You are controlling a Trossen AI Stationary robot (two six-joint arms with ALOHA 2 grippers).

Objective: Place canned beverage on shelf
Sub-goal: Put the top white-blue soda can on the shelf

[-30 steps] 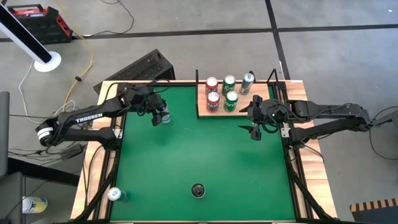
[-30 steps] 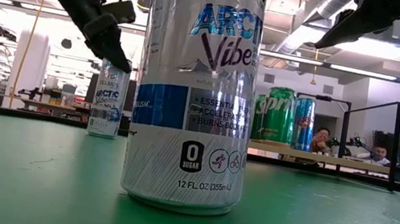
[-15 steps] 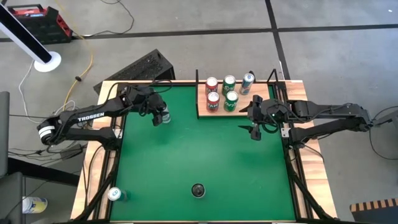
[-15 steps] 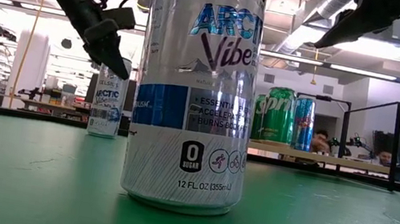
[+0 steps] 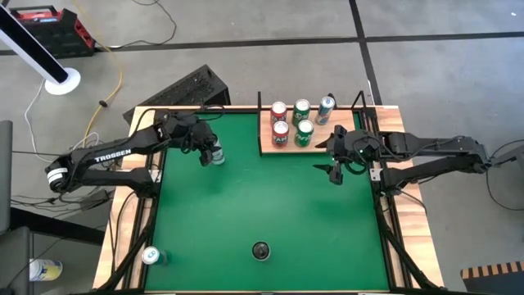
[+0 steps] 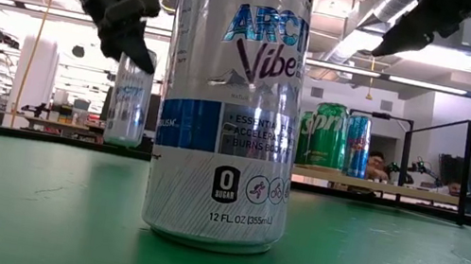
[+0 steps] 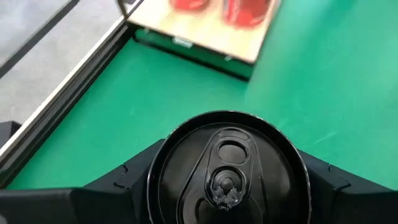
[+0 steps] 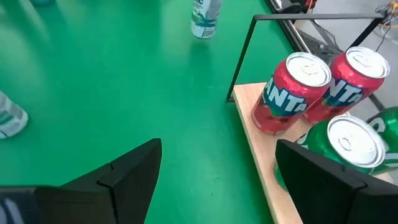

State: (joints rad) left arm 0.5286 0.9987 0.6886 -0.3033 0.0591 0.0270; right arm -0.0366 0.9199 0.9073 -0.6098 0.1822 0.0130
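Note:
The robot's left gripper will release the canned beverage on the bare green table (image 5: 300, 192) in front of the shelf's green cans.
A slim silver-and-blue canned beverage (image 6: 128, 104) with a black lid (image 7: 227, 168) hangs just above the green table at its far left, with my left gripper (image 5: 212, 153) shut on it. The shelf (image 5: 268, 147), a light-wood plank with black posts, stands at the far right and carries several red, green and blue cans (image 5: 292, 123). My right gripper (image 5: 333, 157) hovers open in front of the shelf's right end, with nothing between its fingers (image 8: 124, 174). My left gripper pinches the can's upper wall, just under the lid rim (image 7: 155, 186), between its two fingers (image 7: 118, 190), one on each side. The fingers slant down at it from the table's far left. The can stays upright, lifted clear of the table.
A second silver can (image 5: 260, 250) stands near the middle of the table's front edge and fills the low view (image 6: 231, 102). Another can (image 5: 151, 256) sits at the near left corner on the green table top. Bare green table (image 5: 270, 197) lies between my left gripper and the shelf.
My left gripper has sunk over the can's top, taken hold of it and risen, and the can, which stood on the table, now hangs upright a little above it. My right gripper has kept its place.

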